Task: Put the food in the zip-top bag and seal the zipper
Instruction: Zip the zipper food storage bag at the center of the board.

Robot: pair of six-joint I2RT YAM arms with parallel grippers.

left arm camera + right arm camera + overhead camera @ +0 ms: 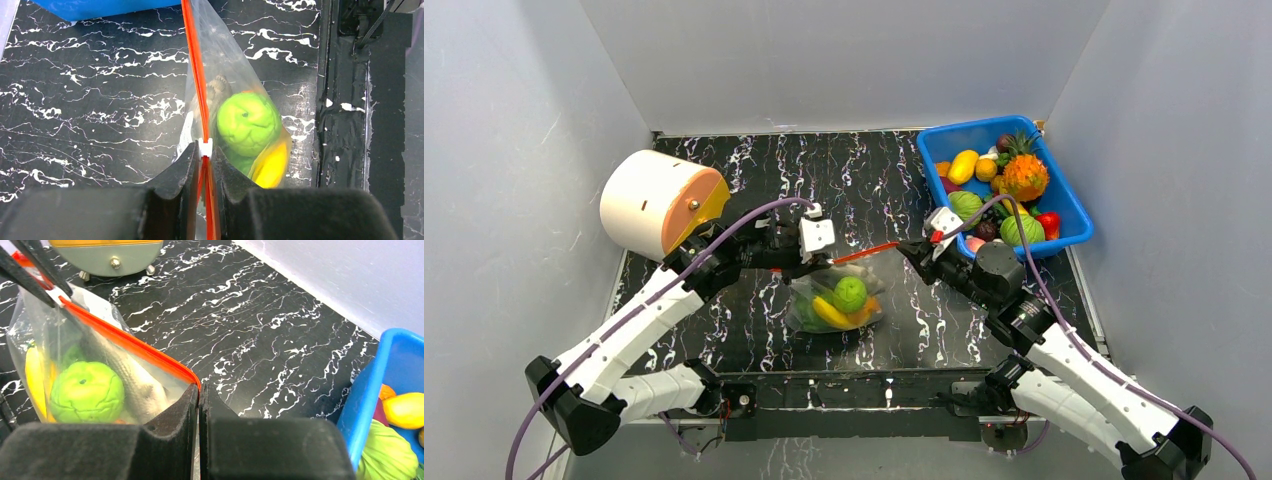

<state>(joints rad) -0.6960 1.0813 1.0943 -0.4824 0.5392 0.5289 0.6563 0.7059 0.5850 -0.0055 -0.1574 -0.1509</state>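
Next, my left gripper sets the zip-top bag down on the black marble (857,240) (145,117) between the white-and-orange cylinder and the blue bin.
The clear zip-top bag (836,305) hangs between my two grippers above the black marble table. Inside it are a green cabbage-like piece (247,124), a yellow banana-like piece (271,167) and a pale whitish piece (137,387). The red zipper strip (864,254) is stretched taut between the grippers. My left gripper (205,155) is shut on the small white slider (205,148), partway along the zipper. My right gripper (199,390) is shut on the zipper's right end (192,379). The zipper also shows in the left wrist view (196,75).
A blue bin (1064,195) with several more toy fruits stands at the back right. A big white-and-orange cylinder (659,200) lies at the back left. Grey walls enclose the table on three sides.
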